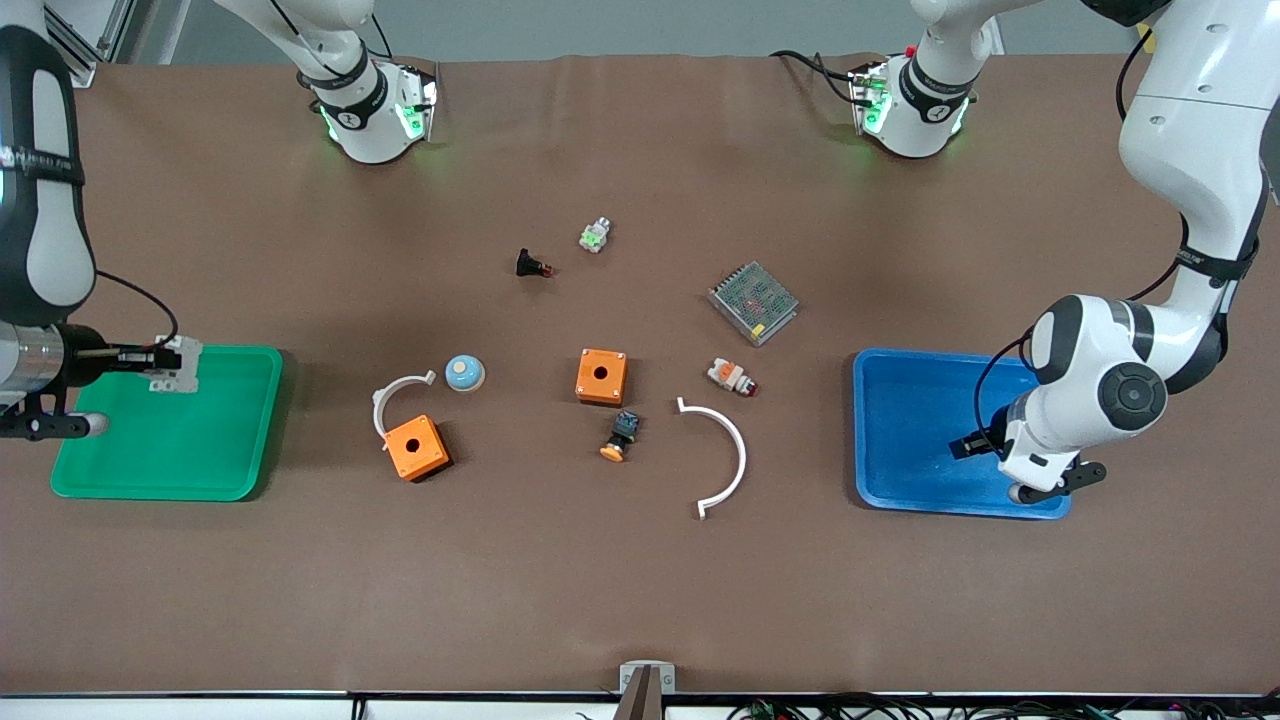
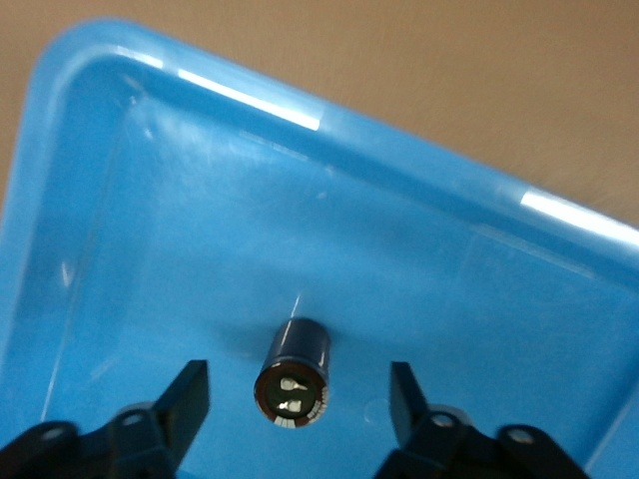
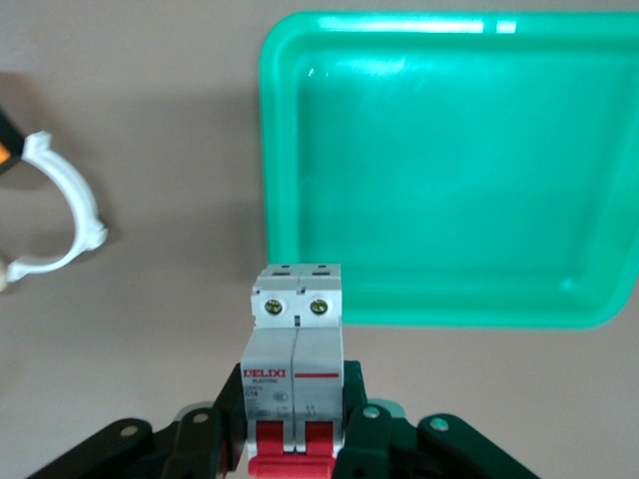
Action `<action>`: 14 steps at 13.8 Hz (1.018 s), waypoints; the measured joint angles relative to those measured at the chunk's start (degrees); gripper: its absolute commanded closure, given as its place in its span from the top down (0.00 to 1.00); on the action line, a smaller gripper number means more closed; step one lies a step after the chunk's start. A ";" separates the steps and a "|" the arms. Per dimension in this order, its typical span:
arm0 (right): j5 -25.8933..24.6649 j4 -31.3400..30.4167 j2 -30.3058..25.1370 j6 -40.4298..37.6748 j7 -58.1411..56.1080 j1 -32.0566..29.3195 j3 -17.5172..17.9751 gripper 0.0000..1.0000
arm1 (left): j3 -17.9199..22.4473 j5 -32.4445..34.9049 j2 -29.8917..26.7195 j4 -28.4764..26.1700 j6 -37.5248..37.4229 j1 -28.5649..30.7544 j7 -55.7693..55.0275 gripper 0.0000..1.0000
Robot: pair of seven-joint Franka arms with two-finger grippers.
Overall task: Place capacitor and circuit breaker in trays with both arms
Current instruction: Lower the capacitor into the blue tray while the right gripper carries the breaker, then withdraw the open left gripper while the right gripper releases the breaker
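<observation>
I will set the white circuit breaker down with my right gripper in the middle of the green tray [image 1: 167,428] [image 3: 464,162].
The capacitor [image 2: 295,367], a small dark cylinder, stands upright on the floor of the blue tray [image 2: 200,200]. My left gripper [image 2: 298,384] is open just above it. Its fingers [image 2: 190,394] stand on either side of the capacitor, clear of it. In the front view this gripper [image 1: 967,445] is over the blue tray [image 1: 900,400], and the capacitor is hidden there. My right gripper [image 3: 297,429] is shut on the white circuit breaker [image 3: 297,334] near its red toggles. It holds the breaker [image 1: 177,365] in the air over the green tray [image 1: 170,450].
Between the trays lie two orange boxes [image 1: 601,376] [image 1: 416,447], two white curved pieces [image 1: 725,455] [image 1: 395,395], a blue dome [image 1: 465,373], a black push-button [image 1: 620,437], a white-orange-red plug [image 1: 731,377], a mesh-covered unit [image 1: 753,302] and two small parts [image 1: 531,265] [image 1: 595,235].
</observation>
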 measured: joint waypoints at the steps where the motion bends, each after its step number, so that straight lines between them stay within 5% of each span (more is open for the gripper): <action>1: -0.08 0.06 1.81 2.25 -1.52 -0.67 0.01 0.16 | -0.51 0.00 -1.02 0.54 -0.08 0.01 0.00 1.00; 5: -0.60 0.37 7.18 8.73 -2.78 -2.88 -0.01 0.15 | -2.65 0.00 -8.17 1.99 -3.41 -0.15 0.00 1.00; 14: -1.85 0.32 11.40 17.85 -2.87 -7.84 -0.01 0.15 | -7.29 -2.36 -18.64 12.40 -27.81 -0.22 5.44 1.00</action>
